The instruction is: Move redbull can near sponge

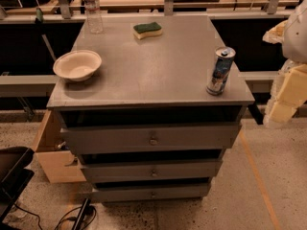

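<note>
The redbull can is my gripper's next stop, and my gripper needs to close around the middle of its body [219,74], between the can's silver top and its base.
The redbull can [220,71], blue and silver with a silver top, stands upright near the front right corner of the grey cabinet top [158,75]. The sponge [147,30], yellow with a dark green scrub top, lies flat at the back middle of the same top. My gripper [287,97], cream-yellow, hangs at the right edge of the view. It is off the cabinet's right side, to the right of the can and apart from it, holding nothing that I can see.
A round cream bowl [77,65] sits at the left edge of the top. A clear plastic bottle [92,8] stands at the back left corner. Drawers [152,139] stack below the top. Wooden benches run behind. A dark object [12,176] is on the floor at the lower left.
</note>
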